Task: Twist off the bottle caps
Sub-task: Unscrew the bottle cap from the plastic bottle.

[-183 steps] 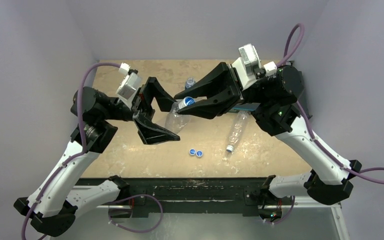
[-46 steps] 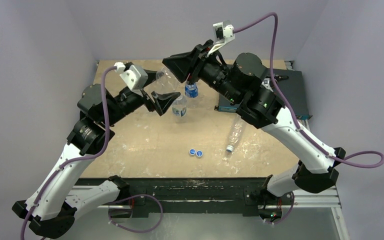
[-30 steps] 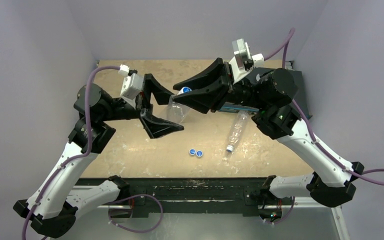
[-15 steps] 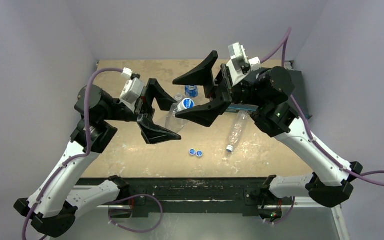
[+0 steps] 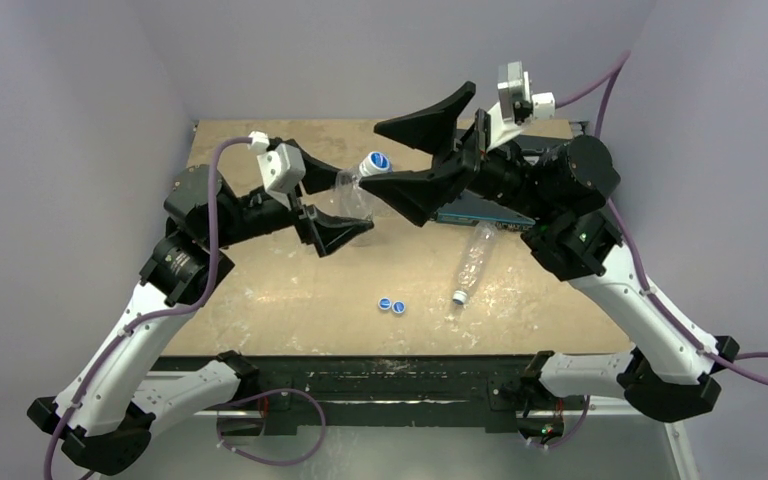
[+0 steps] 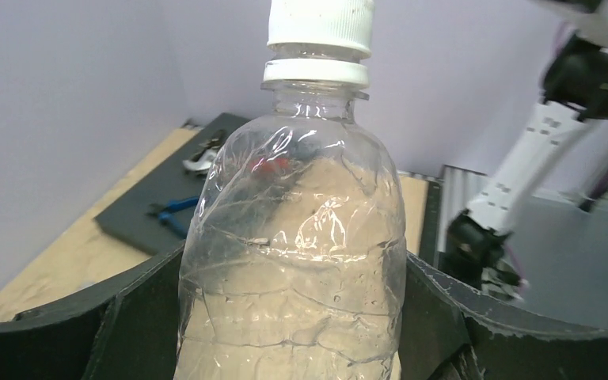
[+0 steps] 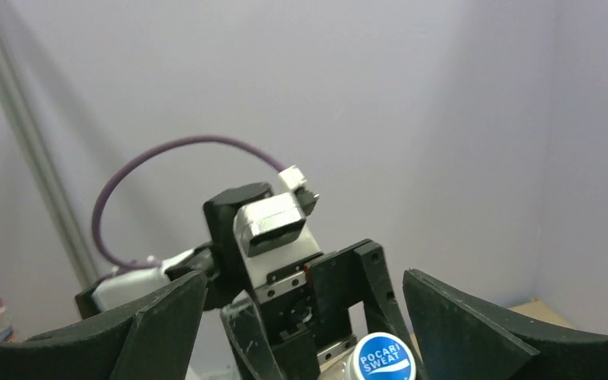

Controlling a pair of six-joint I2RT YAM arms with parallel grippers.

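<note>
My left gripper is holding the clear bottle. Next, my right gripper should close on the cap's white side (image 5: 368,167) (image 7: 355,367), at the neck of that bottle.
My left gripper (image 5: 338,203) is shut on a clear, crinkled, unlabelled bottle (image 5: 352,193) and holds it above the table, neck toward the right arm. From the left wrist, the bottle (image 6: 293,261) fills the gap between both black fingers (image 6: 71,332), its white-sided cap (image 6: 319,24) at the top. The cap's blue top (image 5: 376,163) faces my right gripper (image 5: 384,156), which stands open with its fingers spread on either side, not touching. The right wrist view shows the cap (image 7: 381,358) low between the wide fingers (image 7: 475,324). Two loose blue caps (image 5: 391,304) lie on the table.
A clear bottle (image 5: 474,260) with a white cap (image 5: 457,297) lies right of centre on the table. A dark tool case (image 5: 480,213) sits at the back right under the right arm, with blue-handled pliers (image 6: 170,218) on it. Walls close in on three sides.
A second ago my right gripper was shut on the cap; it has opened wide and drawn back. My left arm has carried the bottle toward the back.
</note>
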